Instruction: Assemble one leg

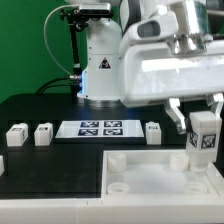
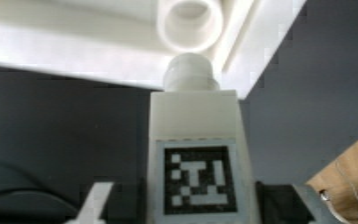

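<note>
The robot's gripper needs to release the white leg in the near corner socket of the large white tabletop (image 1: 199,184) (image 2: 190,24), straight below it.
My gripper (image 1: 202,122) is shut on a white leg (image 1: 203,137) with a black-and-white tag on its face, holding it upright above the exterior view's right part of the large white tabletop (image 1: 130,170). In the wrist view the leg (image 2: 197,140) fills the middle between my fingers (image 2: 101,200). Its rounded tip (image 2: 192,72) points toward a round corner socket (image 2: 190,25) of the white tabletop and stays apart from it. Three more legs lie on the black table: two at the exterior view's left (image 1: 17,135) (image 1: 43,133) and one beside the marker board (image 1: 153,130).
The marker board (image 1: 98,129) lies on the black table behind the white tabletop. The robot's white base (image 1: 98,70) stands at the back. A further white piece (image 1: 2,163) shows at the exterior view's left edge.
</note>
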